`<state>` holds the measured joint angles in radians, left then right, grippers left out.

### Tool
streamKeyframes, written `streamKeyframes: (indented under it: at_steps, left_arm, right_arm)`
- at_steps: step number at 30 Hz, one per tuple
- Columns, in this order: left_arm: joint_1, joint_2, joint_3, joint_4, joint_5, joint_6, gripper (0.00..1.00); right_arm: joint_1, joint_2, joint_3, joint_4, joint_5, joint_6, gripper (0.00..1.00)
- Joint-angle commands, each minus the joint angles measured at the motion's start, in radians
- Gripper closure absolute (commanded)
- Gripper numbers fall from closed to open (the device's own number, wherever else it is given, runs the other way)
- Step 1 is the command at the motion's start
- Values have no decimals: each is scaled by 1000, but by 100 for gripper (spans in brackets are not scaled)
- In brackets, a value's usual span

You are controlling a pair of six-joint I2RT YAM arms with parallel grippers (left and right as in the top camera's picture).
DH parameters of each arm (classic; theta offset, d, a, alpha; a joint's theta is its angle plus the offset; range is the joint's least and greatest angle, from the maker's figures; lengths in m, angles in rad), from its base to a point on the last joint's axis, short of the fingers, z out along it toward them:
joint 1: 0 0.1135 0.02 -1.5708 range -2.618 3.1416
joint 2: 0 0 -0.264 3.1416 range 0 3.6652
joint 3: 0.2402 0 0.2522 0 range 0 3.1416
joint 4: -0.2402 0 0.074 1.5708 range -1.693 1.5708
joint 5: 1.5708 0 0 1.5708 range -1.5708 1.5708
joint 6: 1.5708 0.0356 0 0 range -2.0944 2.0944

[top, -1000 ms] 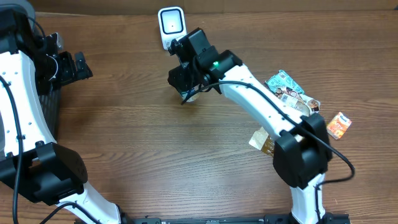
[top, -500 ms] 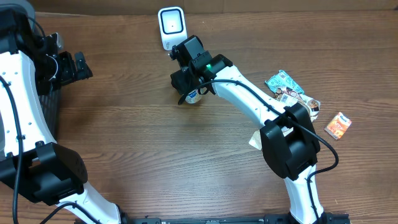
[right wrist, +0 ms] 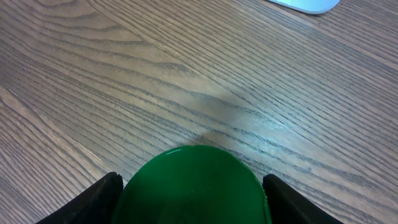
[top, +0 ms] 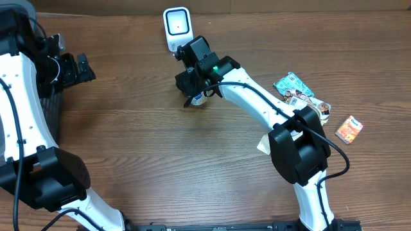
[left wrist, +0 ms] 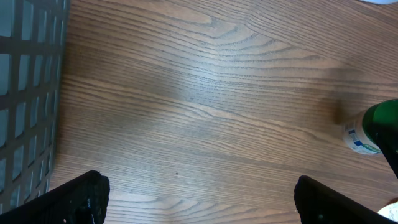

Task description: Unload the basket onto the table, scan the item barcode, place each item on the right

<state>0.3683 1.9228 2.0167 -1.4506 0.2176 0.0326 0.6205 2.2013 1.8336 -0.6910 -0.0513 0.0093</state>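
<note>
The fingers of the robot's right gripper sit high on the jar's green lid, so it should open, go lower and take the lid deeper (right wrist: 194,202) before it tilts the jar to scan.
The item is a small jar with a green lid (right wrist: 193,186) and a white and blue label (top: 200,99). It stands on the wood table just in front of the white barcode scanner (top: 176,25). My right gripper (top: 194,94) comes down over it, and its two black fingers (right wrist: 99,199) press the lid from both sides. The left wrist view catches the jar (left wrist: 368,129) at its right edge. My left gripper (top: 80,67) stays far to the left, open wide over bare wood (left wrist: 199,205). No barcode shows in any view.
Several snack packets (top: 298,91) lie at the right, with an orange one (top: 350,129) further out and a tan one (top: 270,145) beside the right arm's elbow. A dark mesh basket (left wrist: 25,93) stands at the left edge of the table.
The right arm has swung its elbow in, and the gripper has come down over the jar in front of the scanner. The left arm has not moved.
</note>
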Motion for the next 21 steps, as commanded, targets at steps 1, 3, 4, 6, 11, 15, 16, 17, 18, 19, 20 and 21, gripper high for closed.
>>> streamKeyframes:
  at_steps: [1, 3, 4, 6, 11, 15, 16, 17, 18, 19, 20, 21]
  left_arm:
    - [-2, 0, 6, 0, 12, -3, 1]
    - [-2, 0, 6, 0, 12, -3, 0]
    - [-2, 0, 6, 0, 12, -3, 1]
    - [-2, 0, 6, 0, 12, -3, 0]
    - [-2, 0, 6, 0, 12, -3, 0]
    - [-2, 0, 6, 0, 12, -3, 1]
    - [-2, 0, 6, 0, 12, -3, 1]
    - [-2, 0, 6, 0, 12, -3, 0]
    - [-2, 0, 6, 0, 12, -3, 0]
    - [-2, 0, 6, 0, 12, -3, 0]
    - [-2, 0, 6, 0, 12, -3, 1]
    - [-2, 0, 6, 0, 12, -3, 1]
  right_arm:
    - [-3, -11, 18, 2, 6, 10, 36]
    - [-3, -11, 18, 0, 6, 10, 36]
    - [-3, -11, 18, 0, 6, 10, 36]
    - [-3, -11, 18, -2, 6, 10, 36]
    - [-3, -11, 18, -10, 6, 10, 30]
    - [-3, -11, 18, -17, 6, 10, 30]
    - [-3, -11, 18, -19, 6, 10, 30]
    - [-3, -11, 18, -21, 6, 10, 30]
    - [-3, -11, 18, -21, 6, 10, 30]
    - [-3, -11, 18, -23, 6, 10, 30]
    - [-3, -11, 18, -24, 6, 10, 30]
    - [-3, -11, 18, -26, 6, 10, 30]
